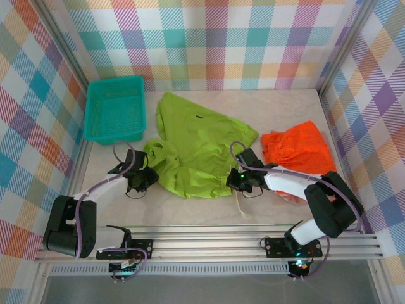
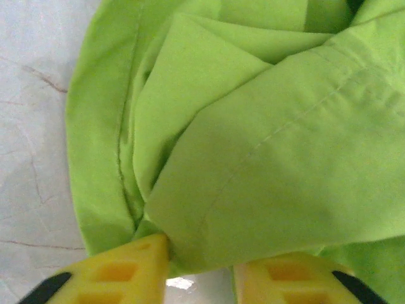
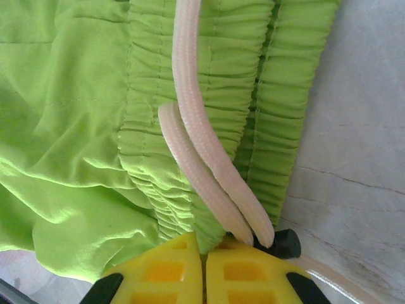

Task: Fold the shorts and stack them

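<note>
The robot's right gripper will let go of the gathered waistband in the air (image 1: 243,189), above the end of the green shorts nearest the orange shorts.
The lime green shorts (image 1: 196,142) lie spread in the middle of the table. My left gripper (image 1: 140,180) is at their left corner. In the left wrist view its yellow fingers (image 2: 130,269) stand a little apart, with a folded hem of the green shorts (image 2: 253,158) bunched between their tips. My right gripper (image 1: 237,182) is at the shorts' right edge, shut on the gathered waistband (image 3: 209,209) beside the cream drawstring (image 3: 202,145). The orange shorts (image 1: 294,149) lie crumpled at the right, partly under my right arm.
A teal mesh basket (image 1: 115,109) stands at the back left corner. Checked walls close in the table on the left, the back and the right. The cream drawstring's end (image 1: 240,204) trails onto the bare table in front of the green shorts.
</note>
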`<action>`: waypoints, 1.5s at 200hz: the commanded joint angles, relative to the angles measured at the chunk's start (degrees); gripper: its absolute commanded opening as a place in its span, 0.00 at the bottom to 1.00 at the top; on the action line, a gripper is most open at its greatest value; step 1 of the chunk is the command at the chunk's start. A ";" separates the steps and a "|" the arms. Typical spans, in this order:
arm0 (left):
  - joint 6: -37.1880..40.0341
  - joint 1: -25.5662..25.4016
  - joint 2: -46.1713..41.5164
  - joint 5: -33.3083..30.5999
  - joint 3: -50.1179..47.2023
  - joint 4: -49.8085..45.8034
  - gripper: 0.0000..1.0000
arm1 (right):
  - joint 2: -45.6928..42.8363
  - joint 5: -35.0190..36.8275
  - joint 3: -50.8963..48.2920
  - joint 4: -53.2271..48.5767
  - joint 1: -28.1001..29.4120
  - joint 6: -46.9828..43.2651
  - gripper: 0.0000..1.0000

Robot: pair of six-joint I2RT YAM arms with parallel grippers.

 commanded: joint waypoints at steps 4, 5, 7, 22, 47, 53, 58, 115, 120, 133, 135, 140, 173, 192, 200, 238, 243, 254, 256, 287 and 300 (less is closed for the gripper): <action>0.56 -0.47 -0.33 -2.06 1.70 -3.02 0.16 | -0.46 1.65 0.96 -1.28 0.33 -1.64 0.08; 0.58 -0.47 -0.33 -2.11 1.72 -3.17 0.16 | -0.46 1.69 0.94 -1.33 0.29 -1.67 0.08; 0.62 -0.47 -0.58 -2.32 1.78 -3.44 0.15 | -0.50 1.73 1.01 -1.37 0.32 -1.75 0.08; 0.87 -0.44 -1.80 -3.97 2.16 -5.06 0.09 | -0.88 2.21 1.25 -1.99 0.24 -2.30 0.08; 1.29 -0.08 -3.04 -5.42 2.56 -6.58 0.00 | -1.75 3.05 2.27 -3.65 -0.10 -3.66 0.08; 1.38 0.10 -3.28 -5.65 2.93 -7.14 0.00 | -2.06 3.21 2.61 -4.14 -0.26 -4.02 0.08; 1.61 0.30 -3.49 -5.75 3.26 -7.73 0.00 | -2.31 3.26 2.95 -4.57 -0.50 -4.35 0.08; 4.65 4.27 -12.63 -7.72 12.83 -19.10 0.00 | -7.86 2.09 7.52 -13.64 -8.49 -11.09 0.06; 5.08 4.80 -13.54 -7.84 14.05 -20.34 0.00 | -8.52 2.09 8.09 -14.74 -9.50 -11.75 0.06; 6.23 6.07 -15.63 -8.09 17.42 -23.41 0.00 | -10.66 1.70 9.28 -17.25 -12.09 -13.17 0.05; 6.41 6.22 -15.94 -8.16 17.92 -23.85 0.00 | -11.01 1.60 9.52 -17.61 -12.53 -13.45 0.05; 6.85 6.63 -16.52 -8.29 19.24 -24.93 0.00 | -11.80 1.31 10.02 -18.38 -13.47 -13.88 0.04; 10.34 8.12 -18.33 -8.72 27.97 -30.13 0.00 | -15.39 0.92 14.89 -23.23 -17.52 -17.31 0.02; 12.65 8.38 -18.56 -9.51 31.82 -32.07 0.00 | -16.14 0.81 18.09 -25.89 -19.43 -18.46 0.02; 13.57 8.57 -18.82 -9.66 32.97 -32.46 0.00 | -16.32 0.64 19.15 -26.72 -20.24 -18.70 0.01; 15.73 9.00 -20.10 -5.46 35.18 -32.76 0.00 | -15.09 -3.25 23.43 -29.47 -23.04 -19.18 0.02; 15.62 9.02 -20.36 -4.97 34.58 -32.72 0.00 | -14.73 -3.86 23.71 -29.67 -23.05 -19.41 0.02; 15.08 9.00 -21.20 -4.92 32.50 -32.44 0.00 | -13.85 -4.86 24.02 -29.76 -23.05 -19.64 0.03; 14.93 8.97 -21.42 -4.96 31.97 -32.35 0.00 | -13.72 -5.01 24.03 -29.70 -23.05 -19.64 0.03; 10.27 8.97 -21.81 -2.53 23.54 -29.06 0.00 | -8.79 -7.99 25.88 -30.04 -23.05 -19.47 0.06; 8.02 8.95 -20.91 -2.03 19.81 -26.88 0.01 | -6.02 -10.98 26.41 -29.04 -23.05 -19.48 0.18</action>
